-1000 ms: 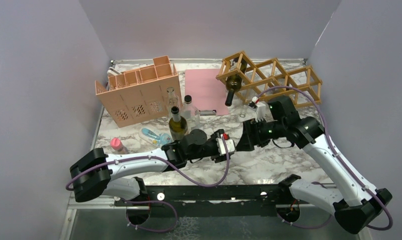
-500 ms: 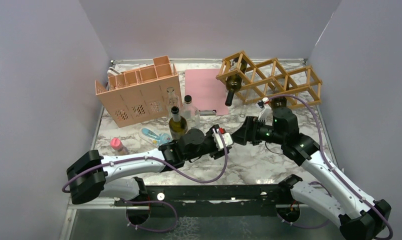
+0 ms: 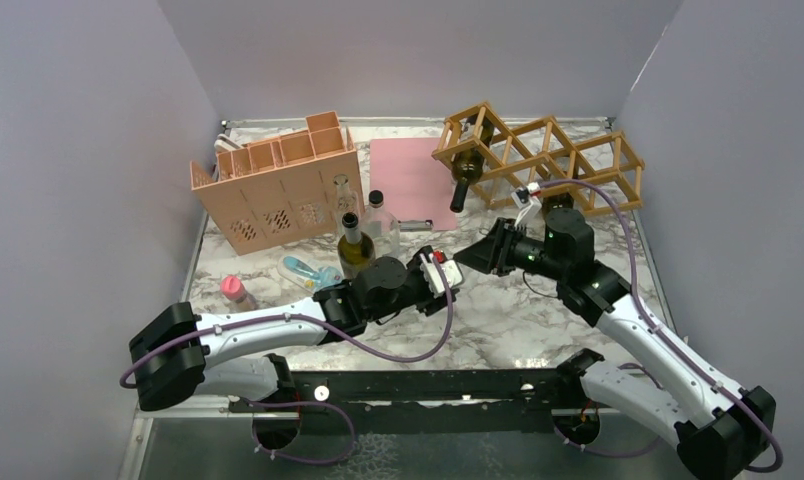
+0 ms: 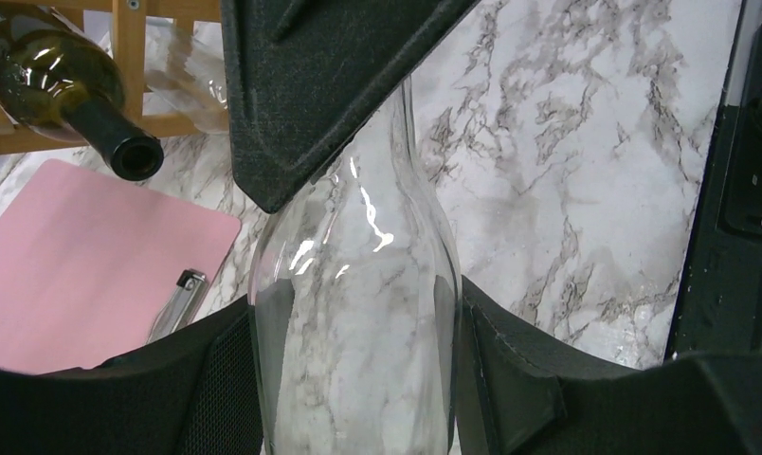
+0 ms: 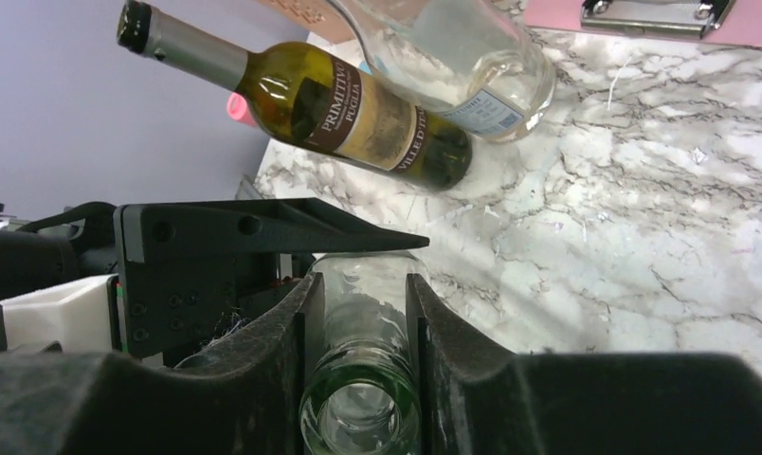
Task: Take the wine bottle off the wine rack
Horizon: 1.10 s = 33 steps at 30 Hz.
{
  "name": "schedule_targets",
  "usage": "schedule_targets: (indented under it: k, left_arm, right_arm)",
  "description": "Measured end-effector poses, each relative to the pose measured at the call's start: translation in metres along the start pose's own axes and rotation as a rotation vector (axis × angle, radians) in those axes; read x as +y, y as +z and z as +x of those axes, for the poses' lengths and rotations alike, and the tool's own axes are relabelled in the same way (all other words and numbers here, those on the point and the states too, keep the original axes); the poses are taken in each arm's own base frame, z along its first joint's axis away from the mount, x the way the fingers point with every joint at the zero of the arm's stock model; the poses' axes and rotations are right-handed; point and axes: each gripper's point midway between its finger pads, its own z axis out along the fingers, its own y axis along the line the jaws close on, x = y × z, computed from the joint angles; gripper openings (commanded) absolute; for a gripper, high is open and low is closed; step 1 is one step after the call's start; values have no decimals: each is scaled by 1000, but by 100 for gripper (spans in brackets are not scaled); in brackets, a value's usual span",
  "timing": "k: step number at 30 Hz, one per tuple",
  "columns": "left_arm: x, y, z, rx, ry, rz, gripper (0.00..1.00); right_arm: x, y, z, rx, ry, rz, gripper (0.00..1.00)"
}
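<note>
My right gripper is to stand the empty clear glass bottle on the table (image 3: 400,287) (image 5: 536,207) next to the labelled green wine bottle.
The wine rack (image 3: 553,160), a golden-brown stick lattice, stands at the back right. A dark green wine bottle (image 3: 467,166) lies in its left cell, neck pointing out toward the arms; the left wrist view shows it too (image 4: 60,85). Between the arms, above the table's middle, is an empty clear glass bottle (image 4: 358,284). My left gripper (image 3: 446,272) is shut on its body. My right gripper (image 3: 483,255) is shut on its neck (image 5: 363,379), just behind the open mouth. Neither gripper touches the rack or the dark bottle.
A salmon-pink perforated box (image 3: 278,195) stands at the back left, a pink clipboard (image 3: 410,180) beside the rack. A labelled green wine bottle (image 3: 355,250) and a clear bottle (image 3: 381,222) stand left of centre. A pink-capped jar (image 3: 236,290) and a blue item (image 3: 303,270) lie nearer.
My right gripper has swung left and back toward the left gripper and shut on the clear bottle's neck. The left arm, still gripping the bottle, has shifted slightly back.
</note>
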Motion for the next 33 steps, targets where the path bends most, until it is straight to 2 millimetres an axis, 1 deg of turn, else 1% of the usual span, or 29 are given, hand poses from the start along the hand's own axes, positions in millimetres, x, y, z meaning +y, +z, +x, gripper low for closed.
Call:
schedule_targets:
  k: [2, 4, 6, 8, 9, 12, 15, 18, 21, 24, 26, 29, 31, 33]
  left_arm:
    - [1, 0, 1, 6, -4, -6, 58]
    - [2, -1, 1, 5, -5, -9, 72]
    - [2, -2, -1, 0, -3, -11, 84]
    - [4, -4, -10, -30, -5, -18, 98]
    - [6, -6, -18, -55, -5, -24, 99]
    - [10, -13, -36, -117, -6, -30, 99]
    - [10, -19, -51, -165, -6, -24, 99]
    - [12, -28, -65, -213, -3, -24, 99]
    - [20, -44, -87, -285, 4, -52, 99]
    - [39, -68, -111, -389, -2, -123, 99]
    - [61, -91, -124, -467, -11, -208, 99]
    - [92, -116, -131, -533, -23, -328, 99]
    - [111, -128, -132, -551, -30, -405, 99]
    - [126, -137, -132, -561, -38, -466, 99]
  right_arm:
    - [0, 2, 0, 5, 7, -1, 10]
    - [0, 2, -1, 1, 6, -4, 2]
    - [0, 2, -1, 0, 7, -4, 1]
    - [-3, 2, 1, 6, 8, 12, 1]
    - [-6, 2, 3, 11, 11, 25, 1]
    - [-17, 2, 5, 20, 8, 80, 1]
    - [-28, 3, 2, 34, -1, 159, 1]
    - [-31, 6, -9, 49, -25, 210, 1]
    - [-29, 14, -24, 56, -54, 234, 1]
    - [-28, 21, -36, 62, -81, 250, 1]
    - [-26, 25, -42, 69, -98, 259, 1]
    - [-23, 31, -48, 88, -128, 279, 1]
    - [-19, 37, -50, 107, -155, 291, 1]
    - [-13, 44, -52, 123, -185, 301, 1]
